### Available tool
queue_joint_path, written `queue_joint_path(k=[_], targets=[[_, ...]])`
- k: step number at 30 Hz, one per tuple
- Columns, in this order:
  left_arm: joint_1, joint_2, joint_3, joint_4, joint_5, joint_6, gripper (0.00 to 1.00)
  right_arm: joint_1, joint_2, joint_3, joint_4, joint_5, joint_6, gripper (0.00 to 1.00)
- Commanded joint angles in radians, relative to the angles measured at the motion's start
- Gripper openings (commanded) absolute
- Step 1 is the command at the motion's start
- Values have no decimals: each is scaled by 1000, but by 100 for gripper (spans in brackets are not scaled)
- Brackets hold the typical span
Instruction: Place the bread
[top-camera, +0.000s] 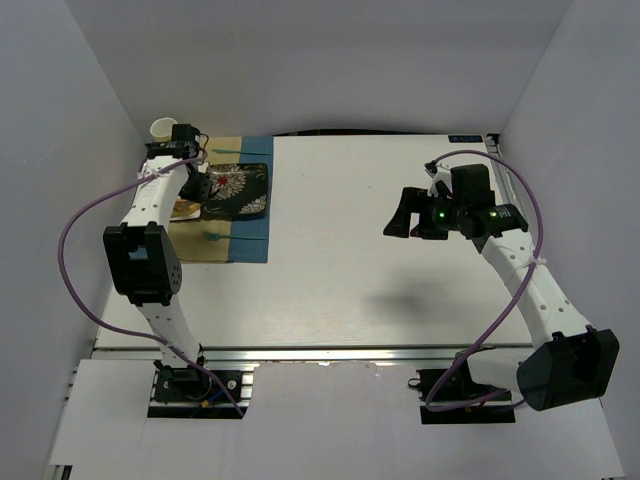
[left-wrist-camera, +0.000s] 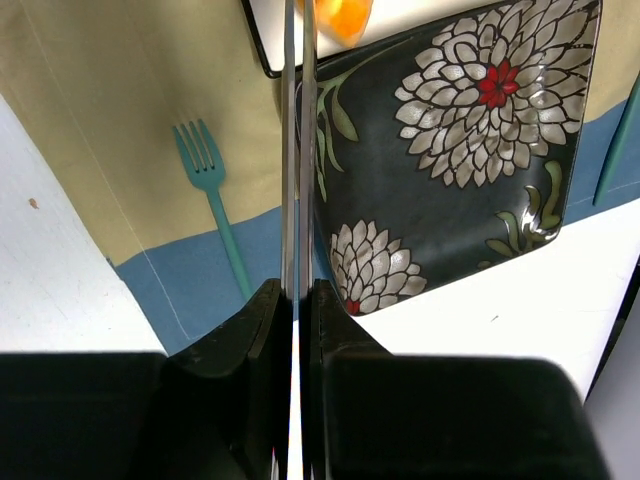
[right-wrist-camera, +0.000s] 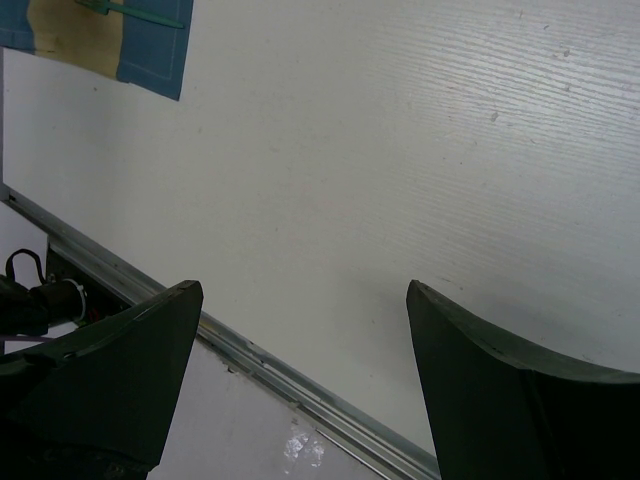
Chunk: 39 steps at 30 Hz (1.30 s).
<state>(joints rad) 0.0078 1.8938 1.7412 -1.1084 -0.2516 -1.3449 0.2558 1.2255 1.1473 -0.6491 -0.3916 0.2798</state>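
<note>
Next, my left gripper lets go of the bread on the dark flowered plate (top-camera: 253, 197) (left-wrist-camera: 432, 228), on top of its smaller flower.
My left gripper (left-wrist-camera: 297, 290) is shut on a pair of thin metal tongs (left-wrist-camera: 297, 150) that reach forward past the top of the left wrist view. At their far end they hold a golden-orange piece (left-wrist-camera: 342, 14) over a white black-rimmed tray (left-wrist-camera: 262, 40). Only its edge shows, so I cannot tell whether it is the bread. In the top view the left gripper (top-camera: 200, 185) is over the left edge of the dark flowered plate (top-camera: 240, 190), which also shows in the left wrist view (left-wrist-camera: 470, 150). My right gripper (top-camera: 408, 215) is open and empty, held high at the right (right-wrist-camera: 300, 290).
A tan and blue placemat (top-camera: 248, 245) lies under the plate. A teal fork (left-wrist-camera: 215, 195) lies on it beside the plate, and a teal utensil (left-wrist-camera: 617, 135) on the other side. A light yellow-green mug (top-camera: 162, 128) stands at the back left corner. White walls close in on both sides.
</note>
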Motion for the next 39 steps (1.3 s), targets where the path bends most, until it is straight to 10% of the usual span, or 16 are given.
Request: queue_joint_path(k=[1,20,39], targets=[[8,-64,-6,-77,-52,-25,12,2,-1,3,17,-4,-13,89],[8,-200,73,-134,-38,-45,9,2,-4,-17,43,-32,6,89],[-216,34,273,-56,206,434,6,3,-46,118,-49,123,88,89]])
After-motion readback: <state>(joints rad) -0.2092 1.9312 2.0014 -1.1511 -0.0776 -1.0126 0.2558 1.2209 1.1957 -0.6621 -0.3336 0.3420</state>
